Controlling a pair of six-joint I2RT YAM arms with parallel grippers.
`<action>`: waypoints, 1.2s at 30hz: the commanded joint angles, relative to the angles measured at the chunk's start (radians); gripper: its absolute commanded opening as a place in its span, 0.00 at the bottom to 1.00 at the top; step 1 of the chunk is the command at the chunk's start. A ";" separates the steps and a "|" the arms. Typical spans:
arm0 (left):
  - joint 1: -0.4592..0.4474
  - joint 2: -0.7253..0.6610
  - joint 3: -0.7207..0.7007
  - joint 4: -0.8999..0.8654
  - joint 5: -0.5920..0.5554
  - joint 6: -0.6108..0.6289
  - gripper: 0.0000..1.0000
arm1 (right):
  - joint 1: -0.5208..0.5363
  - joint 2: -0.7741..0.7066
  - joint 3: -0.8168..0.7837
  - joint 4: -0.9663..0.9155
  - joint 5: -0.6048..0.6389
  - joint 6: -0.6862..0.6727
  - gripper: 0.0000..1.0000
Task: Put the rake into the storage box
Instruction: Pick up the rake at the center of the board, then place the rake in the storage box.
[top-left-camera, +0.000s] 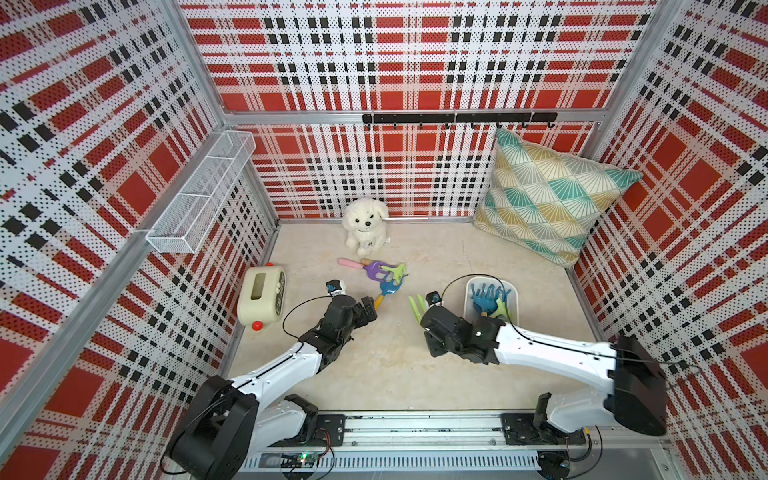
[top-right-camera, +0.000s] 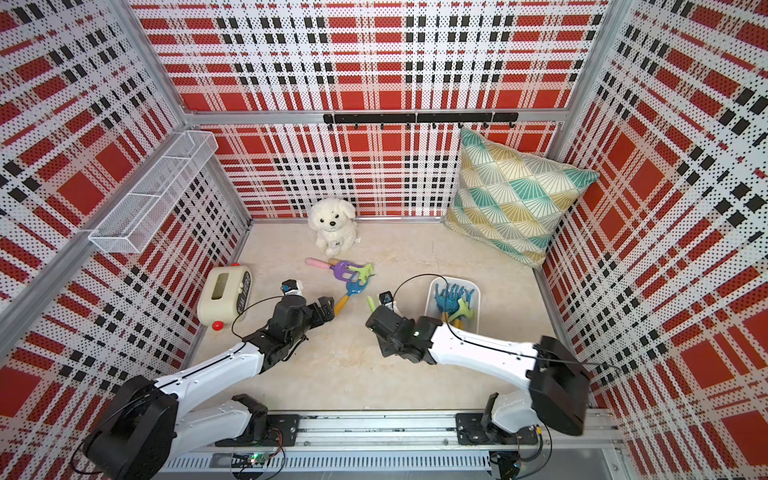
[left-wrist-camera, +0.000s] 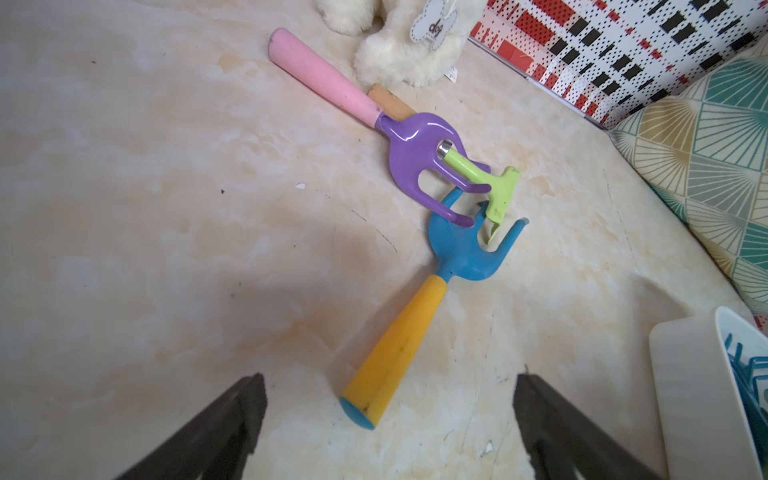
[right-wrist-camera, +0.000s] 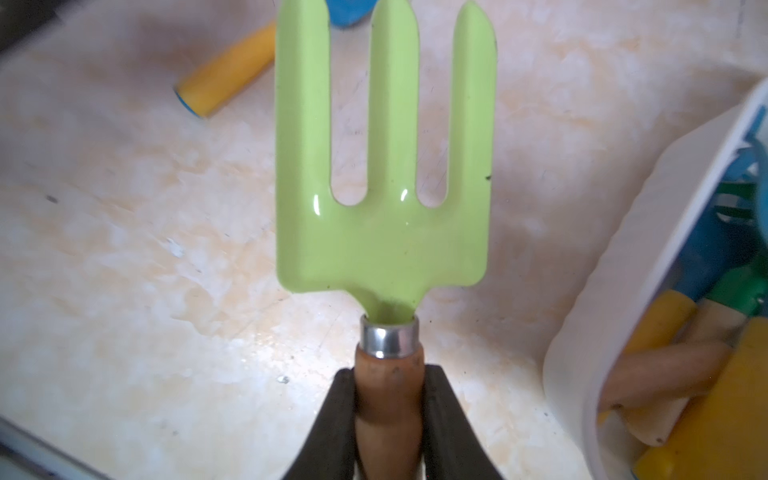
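Note:
My right gripper needs to let go of the light green rake beside the blue tools in the white storage box (top-left-camera: 498, 312).
My right gripper (right-wrist-camera: 388, 386) is shut on the wooden handle of a light green rake (right-wrist-camera: 382, 187), held above the floor with its three tines pointing away. In both top views the rake (top-left-camera: 417, 306) (top-right-camera: 371, 303) sticks out just left of the white storage box (top-left-camera: 468, 291) (top-right-camera: 431, 296), which holds several blue and green toy tools. My left gripper (left-wrist-camera: 388, 378) (top-left-camera: 370, 309) is open. The end of a blue rake with a yellow handle (left-wrist-camera: 399, 353) lies between its fingers, untouched. That rake is tangled with a purple rake (left-wrist-camera: 419, 162) and a small green rake (left-wrist-camera: 500, 195).
A white plush dog (top-left-camera: 365, 224) sits at the back wall. The patterned pillow (top-left-camera: 548, 199) fills the back right corner. A cream gadget with a red knob (top-left-camera: 262, 301) stands at the left wall, under a wire-mesh basket (top-left-camera: 203, 195).

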 joint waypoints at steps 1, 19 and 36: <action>-0.024 0.048 0.049 0.003 0.002 0.047 0.99 | -0.085 -0.148 -0.081 -0.015 0.016 0.114 0.00; -0.085 0.326 0.243 -0.096 -0.045 0.156 0.97 | -0.575 -0.364 -0.271 -0.062 -0.109 0.122 0.00; -0.138 0.560 0.403 -0.189 -0.125 0.214 0.79 | -0.636 -0.341 -0.307 -0.036 -0.121 0.079 0.69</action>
